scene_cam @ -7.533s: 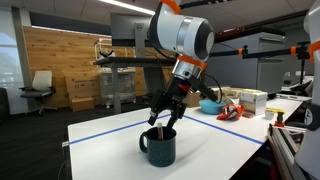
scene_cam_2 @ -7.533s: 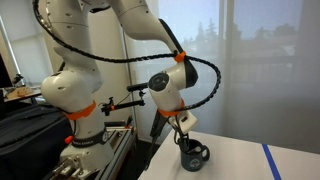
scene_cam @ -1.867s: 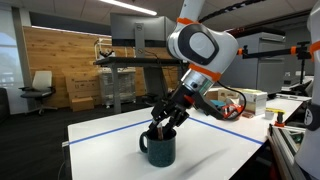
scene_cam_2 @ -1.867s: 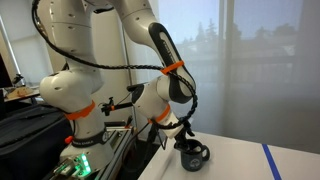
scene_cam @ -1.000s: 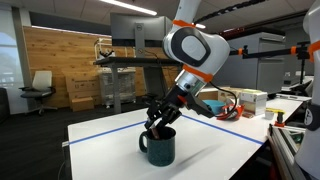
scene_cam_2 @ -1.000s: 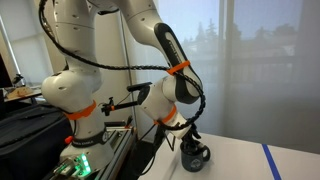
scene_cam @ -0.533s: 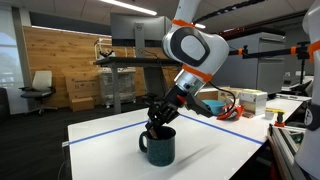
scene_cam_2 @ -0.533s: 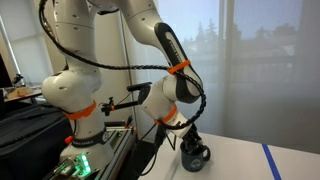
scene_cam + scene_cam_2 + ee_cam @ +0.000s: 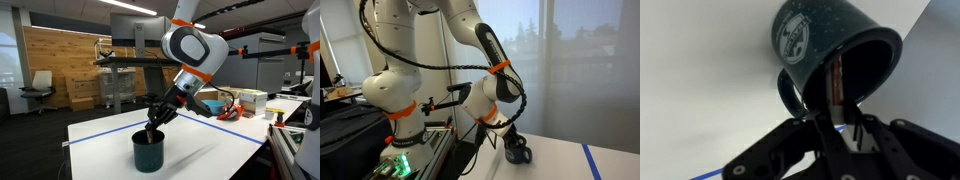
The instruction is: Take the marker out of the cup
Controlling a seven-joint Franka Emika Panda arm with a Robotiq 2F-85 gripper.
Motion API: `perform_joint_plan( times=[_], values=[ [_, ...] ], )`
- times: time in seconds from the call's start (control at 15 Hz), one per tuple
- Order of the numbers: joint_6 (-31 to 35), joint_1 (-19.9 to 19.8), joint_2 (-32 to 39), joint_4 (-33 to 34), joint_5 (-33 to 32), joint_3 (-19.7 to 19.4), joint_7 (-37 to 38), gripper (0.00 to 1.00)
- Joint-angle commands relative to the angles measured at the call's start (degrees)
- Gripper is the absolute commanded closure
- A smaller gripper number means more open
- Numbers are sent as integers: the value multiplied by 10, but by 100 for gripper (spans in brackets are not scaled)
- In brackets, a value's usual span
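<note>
Next, I release the marker on the white table [image 9: 145,128] between the cup and the blue tape behind it. The marker still rises out of the cup's mouth.
The cup [image 9: 148,151] is a dark teal mug standing on the white table [image 9: 215,148], near its front left part. In an exterior view the cup [image 9: 518,151] sits right under the wrist. In the wrist view the cup [image 9: 830,50] shows its mouth and a pale logo, with its handle to the left. The marker [image 9: 837,82], a thin reddish-brown stick, rises out of the mouth between my fingers. My gripper [image 9: 837,120] is shut on the marker just above the rim. In both exterior views the gripper [image 9: 155,121] [image 9: 510,137] hangs over the cup, tilted.
A light-blue bowl [image 9: 209,104], red and orange items [image 9: 230,112] and pale boxes [image 9: 252,100] stand at the table's far right. Blue tape [image 9: 105,131] [image 9: 590,160] marks the tabletop. The robot's base [image 9: 390,100] rises beside the table edge.
The jaws have closed onto the marker over the last second. The cup has shifted a little to the left on the table and turned, so its handle no longer shows in that exterior view.
</note>
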Motion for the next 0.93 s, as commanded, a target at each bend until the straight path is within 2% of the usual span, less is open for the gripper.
perform_joint_plan(
  times=[0.0,0.87],
  values=[
    [-2,12,-2,-2,-3,-1,-1,95],
    [8,17,-53,2,-3,17,22,95]
  ],
)
